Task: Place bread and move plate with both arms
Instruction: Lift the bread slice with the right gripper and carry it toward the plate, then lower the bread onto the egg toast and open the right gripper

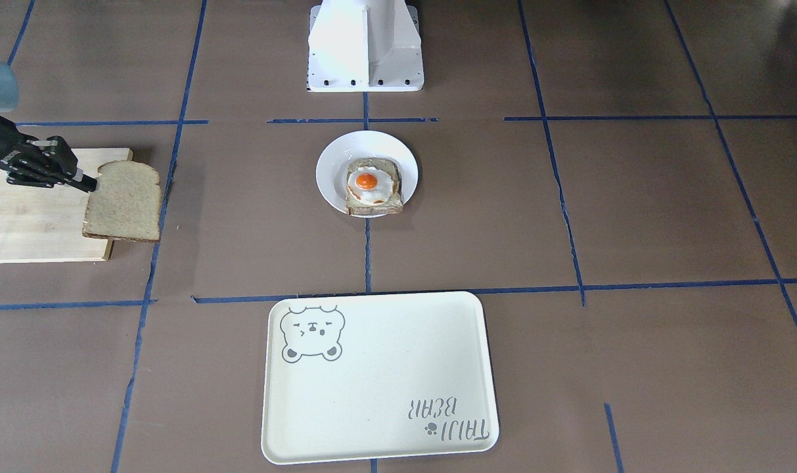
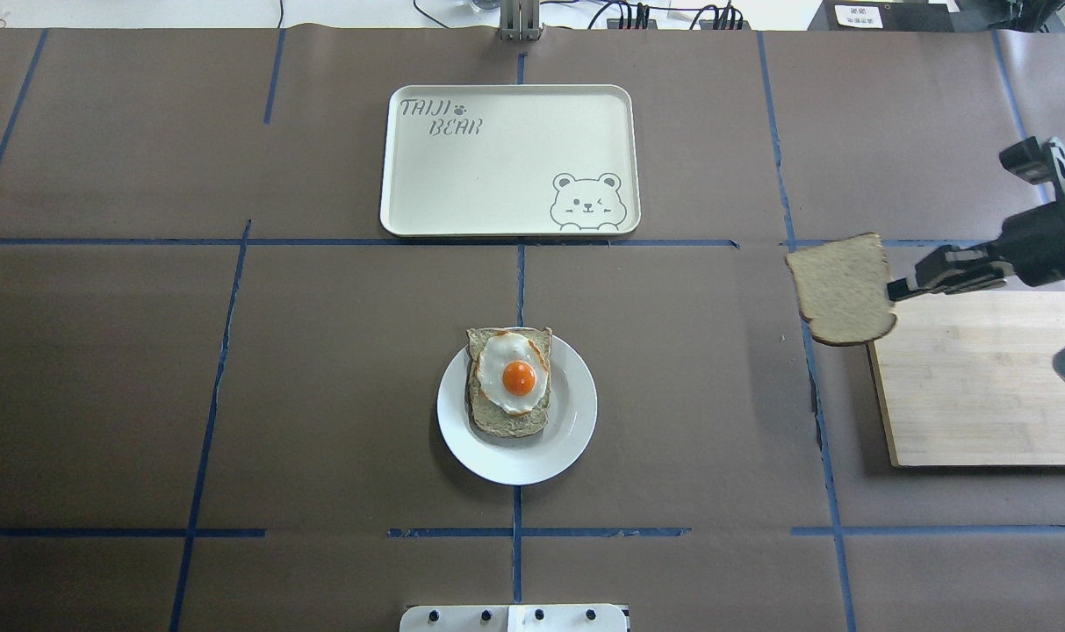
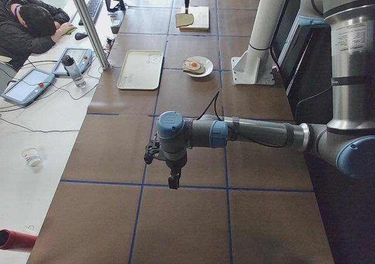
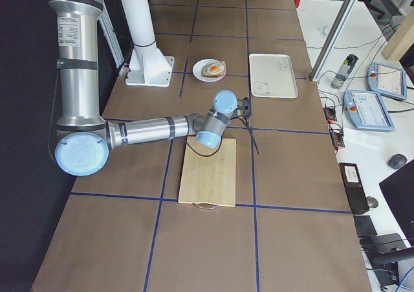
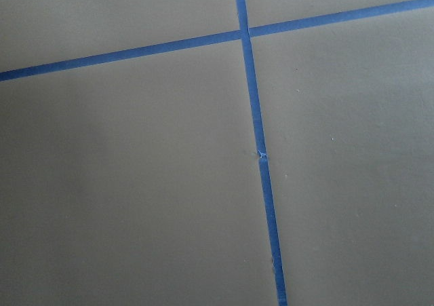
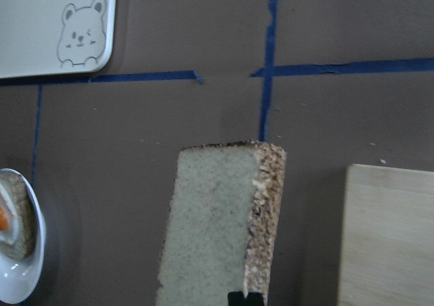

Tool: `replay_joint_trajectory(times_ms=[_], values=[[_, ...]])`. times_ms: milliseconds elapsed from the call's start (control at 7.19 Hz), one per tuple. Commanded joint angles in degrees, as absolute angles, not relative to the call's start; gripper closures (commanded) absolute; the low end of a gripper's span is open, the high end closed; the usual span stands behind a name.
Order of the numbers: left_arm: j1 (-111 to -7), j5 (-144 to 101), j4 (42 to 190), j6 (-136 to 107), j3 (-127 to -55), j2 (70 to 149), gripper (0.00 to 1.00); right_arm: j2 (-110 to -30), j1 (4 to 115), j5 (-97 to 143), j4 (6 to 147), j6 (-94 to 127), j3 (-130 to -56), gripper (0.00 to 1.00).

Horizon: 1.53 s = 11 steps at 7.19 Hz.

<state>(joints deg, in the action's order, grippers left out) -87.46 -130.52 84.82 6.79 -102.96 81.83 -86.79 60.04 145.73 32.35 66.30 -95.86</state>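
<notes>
The robot's right gripper should set the plain bread slice down on the egg of the egg-topped slice point(image 1: 372, 181) point(image 6: 7, 218).
The plain bread slice point(image 2: 842, 290) hangs in my right gripper point(image 2: 894, 289), which is shut on its edge and holds it in the air over the left end of the wooden board point(image 2: 980, 377). The front view shows the same: the gripper point(image 1: 89, 184) is on the bread point(image 1: 125, 200). In the right wrist view the bread point(image 6: 217, 224) rises above the fingertips point(image 6: 244, 298) with its flat face toward the camera. The white plate point(image 2: 576, 426) sits mid-table with an egg-topped slice point(image 2: 514, 379) on it. My left gripper point(image 3: 173, 179) shows only in the exterior left view, far from the plate. I cannot tell whether it is open.
The cream bear tray point(image 2: 506, 158) lies beyond the plate, on the operators' side. The white robot base point(image 1: 365, 46) stands behind the plate. The left wrist view shows only brown table paper and blue tape lines point(image 5: 254, 116).
</notes>
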Motion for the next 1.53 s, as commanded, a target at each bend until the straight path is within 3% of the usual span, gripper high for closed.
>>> replay_joint_trajectory(times_ms=[0,695,1390], values=[[-87.45,-130.52,84.81,6.77,-103.01,81.83,0.0,-75.98,52.08,138.92,32.34,79.14,-96.06,1.0],[-87.45,-130.52,84.81,6.77,-103.01,82.44,0.0,-67.51,29.21,109.73,32.34,84.64,-97.3,1.0],[-87.45,-130.52,84.82,6.86,-102.75,82.79,0.0,-65.56,22.68,102.48,35.33,83.67,-95.46,1.0]])
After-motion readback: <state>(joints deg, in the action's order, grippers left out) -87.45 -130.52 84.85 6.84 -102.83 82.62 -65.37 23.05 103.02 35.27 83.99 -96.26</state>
